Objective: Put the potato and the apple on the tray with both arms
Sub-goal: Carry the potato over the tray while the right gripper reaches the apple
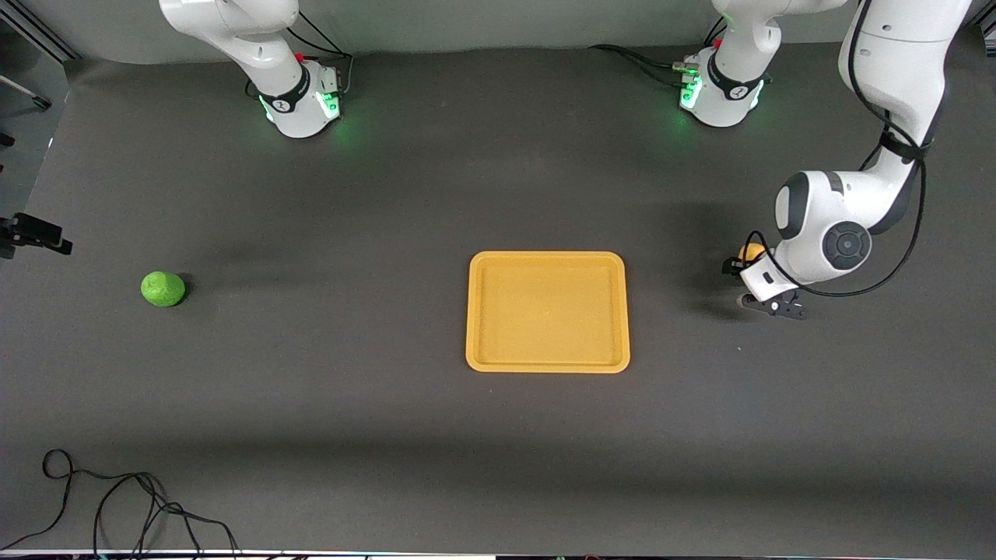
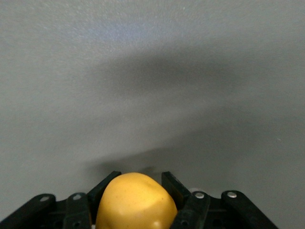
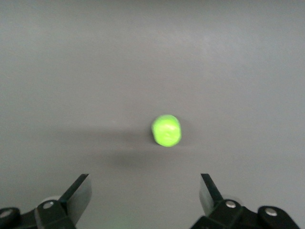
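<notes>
The robot's right gripper needs to close around the middle of the green apple (image 1: pixel 163 288) (image 3: pixel 167 130), with one finger on each side of the apple.
The yellow-orange potato (image 1: pixel 752 251) sits between the fingers of my left gripper (image 1: pixel 745 261), low over the table toward the left arm's end, beside the tray (image 1: pixel 545 311). In the left wrist view the gripper (image 2: pixel 138 179) is shut on the potato (image 2: pixel 136 204), both fingers pressed against its sides. The green apple (image 1: pixel 163 288) lies on the table toward the right arm's end. My right gripper (image 3: pixel 145 185) is open and empty, high over the apple (image 3: pixel 166 130); its fingers show at the left edge of the front view. The tray is empty.
A loose black cable (image 1: pixel 132 498) lies at the table's near corner at the right arm's end. A black part of my right gripper sticks in from that end's edge. Both arm bases (image 1: pixel 299 101) stand along the back edge.
</notes>
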Robot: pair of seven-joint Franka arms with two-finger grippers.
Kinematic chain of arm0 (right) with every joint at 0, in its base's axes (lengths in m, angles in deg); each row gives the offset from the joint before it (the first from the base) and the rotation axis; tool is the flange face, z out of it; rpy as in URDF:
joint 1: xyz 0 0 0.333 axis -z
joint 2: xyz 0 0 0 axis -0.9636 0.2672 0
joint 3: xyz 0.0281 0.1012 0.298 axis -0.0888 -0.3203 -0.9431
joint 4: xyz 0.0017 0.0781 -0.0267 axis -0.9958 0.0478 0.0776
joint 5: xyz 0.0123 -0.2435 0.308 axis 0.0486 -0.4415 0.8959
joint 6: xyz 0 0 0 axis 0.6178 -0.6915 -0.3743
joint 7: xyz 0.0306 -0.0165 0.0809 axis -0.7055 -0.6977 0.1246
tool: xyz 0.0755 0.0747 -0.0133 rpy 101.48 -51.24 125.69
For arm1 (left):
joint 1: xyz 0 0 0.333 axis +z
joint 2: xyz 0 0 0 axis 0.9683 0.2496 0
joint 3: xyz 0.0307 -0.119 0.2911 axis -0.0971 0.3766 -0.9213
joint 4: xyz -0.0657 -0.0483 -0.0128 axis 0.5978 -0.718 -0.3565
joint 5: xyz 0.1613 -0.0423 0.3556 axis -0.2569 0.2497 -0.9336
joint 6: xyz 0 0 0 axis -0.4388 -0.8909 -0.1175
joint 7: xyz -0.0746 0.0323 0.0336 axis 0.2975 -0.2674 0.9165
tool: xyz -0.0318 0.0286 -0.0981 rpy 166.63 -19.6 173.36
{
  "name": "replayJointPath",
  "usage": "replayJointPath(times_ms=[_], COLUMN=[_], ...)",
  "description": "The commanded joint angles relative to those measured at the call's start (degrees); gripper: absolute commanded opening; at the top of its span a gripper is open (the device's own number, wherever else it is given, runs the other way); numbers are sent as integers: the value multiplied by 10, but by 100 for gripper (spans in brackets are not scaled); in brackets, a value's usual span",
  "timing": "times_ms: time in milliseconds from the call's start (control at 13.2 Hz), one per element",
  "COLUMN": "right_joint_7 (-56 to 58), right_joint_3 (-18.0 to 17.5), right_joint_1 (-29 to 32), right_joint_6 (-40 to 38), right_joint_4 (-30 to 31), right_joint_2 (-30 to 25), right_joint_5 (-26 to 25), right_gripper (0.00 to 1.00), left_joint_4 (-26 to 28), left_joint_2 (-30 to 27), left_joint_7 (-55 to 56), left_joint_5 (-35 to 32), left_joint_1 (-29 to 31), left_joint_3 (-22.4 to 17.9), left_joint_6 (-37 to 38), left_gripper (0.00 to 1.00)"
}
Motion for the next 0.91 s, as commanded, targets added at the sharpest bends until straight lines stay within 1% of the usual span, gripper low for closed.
replayJointPath(times_ms=[0,76,152,303,455,531,607,683,759,834], right_joint_7=[44,46,45,46,55,62,65,87,126,163], right_joint_3=[33,39,39,40,41,41,41,41,41,41], right_joint_1=[-9,-10,-10,-10,-9,-8,-8,-8,-6,-6], right_joint_6=[39,51,68,138,214,246,261,265,279,300], right_joint_4=[50,63,81,139,187,200,206,206,206,206], right_joint_2=[-35,-36,-36,-35,-21,-8,8,33,59,87], right_joint_5=[8,8,8,9,10,12,30,61,100,145], right_gripper=[100,100,100,100,100,100,100,100,100,100], left_joint_4=[-62,-101,-140,-236,-329,-367,-396,-409,-404,-396], left_joint_2=[-37,-28,-5,56,129,158,183,200,206,209], left_joint_7=[42,86,142,279,385,416,432,437,437,438], left_joint_5=[5,6,6,6,6,6,6,5,5,4], left_joint_1=[-15,-30,-49,-100,-160,-183,-199,-218,-228,-233], left_joint_3=[3,14,22,39,42,42,42,43,42,42], left_joint_6=[121,148,152,152,144,143,142,140,123,108], left_gripper=[20,20,20,21,22,22,22,24,25,29])
